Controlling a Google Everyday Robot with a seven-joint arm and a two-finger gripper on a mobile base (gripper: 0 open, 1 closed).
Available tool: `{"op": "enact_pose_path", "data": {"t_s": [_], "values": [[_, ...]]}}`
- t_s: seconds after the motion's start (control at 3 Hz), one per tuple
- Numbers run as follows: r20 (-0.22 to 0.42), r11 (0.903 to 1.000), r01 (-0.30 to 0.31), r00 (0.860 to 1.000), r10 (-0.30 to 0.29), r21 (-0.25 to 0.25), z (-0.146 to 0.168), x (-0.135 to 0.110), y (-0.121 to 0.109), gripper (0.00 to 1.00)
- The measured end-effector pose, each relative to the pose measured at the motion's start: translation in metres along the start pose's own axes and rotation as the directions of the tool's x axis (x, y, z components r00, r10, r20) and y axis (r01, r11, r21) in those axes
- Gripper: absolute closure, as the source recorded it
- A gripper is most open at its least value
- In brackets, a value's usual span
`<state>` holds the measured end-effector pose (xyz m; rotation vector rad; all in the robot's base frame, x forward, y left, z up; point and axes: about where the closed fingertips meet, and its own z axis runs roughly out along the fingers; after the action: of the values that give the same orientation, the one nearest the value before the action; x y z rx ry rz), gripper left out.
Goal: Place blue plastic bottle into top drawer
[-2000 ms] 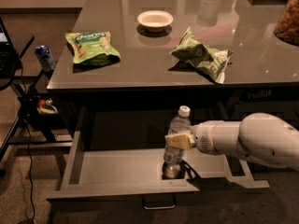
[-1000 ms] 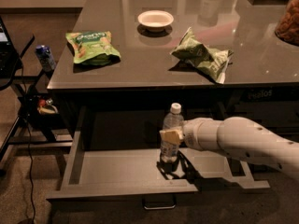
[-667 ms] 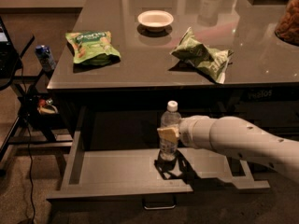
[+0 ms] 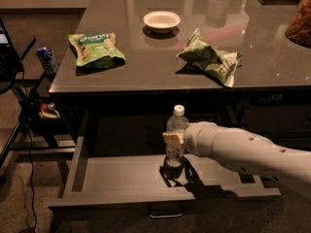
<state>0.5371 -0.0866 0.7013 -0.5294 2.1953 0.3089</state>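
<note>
Next, I set the plastic bottle upright on the drawer's bottom behind the small metal handle (image 4: 171, 172) with my gripper.
The plastic bottle (image 4: 176, 124), clear with a white cap, stands upright inside the open top drawer (image 4: 116, 178), its base on or just above the drawer floor near the middle. My gripper (image 4: 173, 140) reaches in from the right on a white arm and is shut on the bottle's middle. One tan finger pad (image 4: 172, 138) shows on the bottle's front. The drawer is pulled far out, and its small metal handle (image 4: 165, 211) shows at the front edge.
The grey table (image 4: 146, 72) above the drawer bears two green snack bags (image 4: 95, 46) (image 4: 210, 57) and a white bowl (image 4: 161, 20). A small blue can (image 4: 47, 59) sits on a stand at the left, with cables below. Darker drawers lie to the right.
My gripper carried the bottle slightly leftwards in the drawer, then nearly stopped. The bottle stays upright in my grip near the drawer's middle.
</note>
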Motion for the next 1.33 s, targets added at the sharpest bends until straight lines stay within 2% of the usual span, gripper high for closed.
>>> {"op": "enact_pose_path", "data": {"t_s": [0.67, 1.0, 1.33], "values": [[0.026, 0.9942, -0.104, 0.994, 0.103, 0.028, 0.003, 0.014, 0.005, 1.00], [0.035, 0.9901, -0.135, 0.990, 0.134, 0.038, 0.004, 0.021, 0.007, 1.00], [0.027, 0.9890, -0.140, 0.990, 0.139, 0.049, 0.004, 0.028, 0.008, 1.00]]}}
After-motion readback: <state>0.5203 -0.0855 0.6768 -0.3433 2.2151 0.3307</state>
